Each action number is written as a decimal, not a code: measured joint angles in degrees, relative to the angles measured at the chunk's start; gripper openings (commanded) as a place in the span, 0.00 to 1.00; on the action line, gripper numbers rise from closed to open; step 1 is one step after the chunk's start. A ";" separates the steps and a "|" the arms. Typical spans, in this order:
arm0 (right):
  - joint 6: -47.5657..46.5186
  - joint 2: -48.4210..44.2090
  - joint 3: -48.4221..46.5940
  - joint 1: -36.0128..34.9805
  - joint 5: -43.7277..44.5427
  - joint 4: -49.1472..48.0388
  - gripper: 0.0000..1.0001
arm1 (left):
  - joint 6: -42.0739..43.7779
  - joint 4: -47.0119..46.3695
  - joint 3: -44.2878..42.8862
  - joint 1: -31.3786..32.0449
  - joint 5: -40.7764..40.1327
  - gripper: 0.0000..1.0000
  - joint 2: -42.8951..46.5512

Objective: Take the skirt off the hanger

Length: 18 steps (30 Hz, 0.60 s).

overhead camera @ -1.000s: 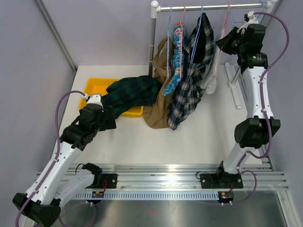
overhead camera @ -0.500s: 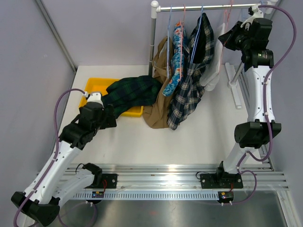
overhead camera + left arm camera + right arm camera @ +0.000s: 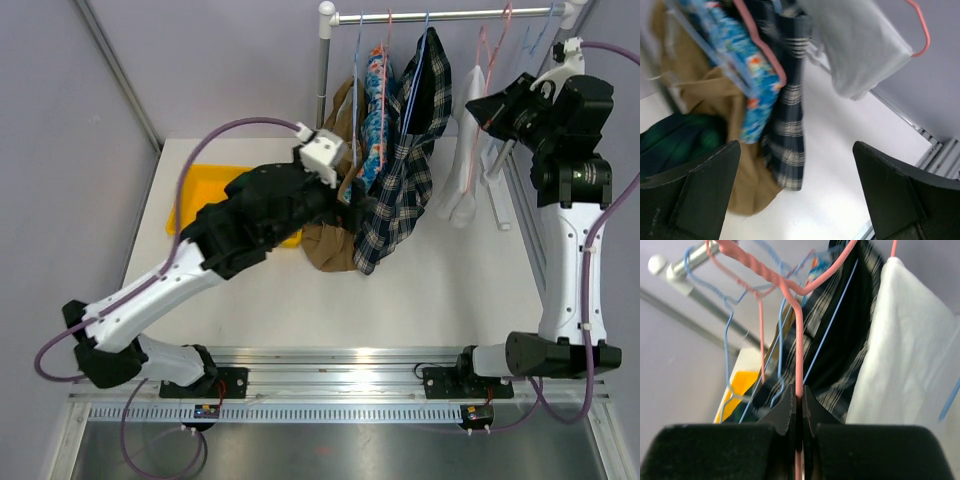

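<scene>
My right gripper holds the pink hanger. Next, my left gripper goes to the white garment's lower end (image 3: 452, 209) (image 3: 855, 92) below that hanger and closes there.
The tan skirt (image 3: 328, 243) hangs at the left end of the rail on a thin light-blue hanger (image 3: 355, 70), and its hem rests on the table. It also shows in the left wrist view as the skirt (image 3: 715, 100). My left gripper (image 3: 347, 190) is open and held up beside the skirt and the plaid shirt; in its own view the left gripper (image 3: 796, 145) has nothing between its jaws. My right gripper (image 3: 472, 104) is shut on a pink hanger (image 3: 490, 50) that carries a white garment (image 3: 465, 170). The right wrist view shows the right gripper (image 3: 799, 392) pinching that pink hanger (image 3: 799, 340).
The rail (image 3: 440, 15) stands on a white post (image 3: 322, 80). Beside the skirt hang a blue floral garment (image 3: 375, 110) and a dark plaid shirt (image 3: 400, 190). A yellow bin (image 3: 195, 190) at the left holds a green tartan garment (image 3: 675, 145). More blue hangers (image 3: 727, 340) hang on the rail.
My left arm swung up from the yellow bin to the hanging clothes, still open. My right gripper closed on the pink hanger and drew it and the white garment to the right.
</scene>
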<state>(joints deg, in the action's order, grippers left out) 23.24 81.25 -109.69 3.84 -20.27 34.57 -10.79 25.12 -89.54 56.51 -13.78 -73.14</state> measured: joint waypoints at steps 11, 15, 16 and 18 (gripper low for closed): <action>7.28 -12.94 15.19 -0.79 -7.87 0.87 0.00 | 1.73 -15.56 0.15 8.31 10.34 0.99 -18.60; 9.14 -16.31 16.09 -0.87 -9.44 0.85 0.00 | 1.70 -18.51 0.15 9.09 10.99 0.98 -19.08; 9.46 -16.90 16.09 -0.87 -9.68 0.85 0.00 | 1.70 -19.04 0.15 9.11 10.97 0.98 -19.08; 9.84 -17.75 16.04 -0.87 -10.05 0.90 0.00 | 1.62 -19.82 0.15 9.14 10.82 0.95 -19.12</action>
<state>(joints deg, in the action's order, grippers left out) 33.08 63.51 -93.65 2.96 -30.33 35.46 -9.17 5.30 -89.38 65.65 -2.96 -92.27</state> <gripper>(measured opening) 0.033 0.979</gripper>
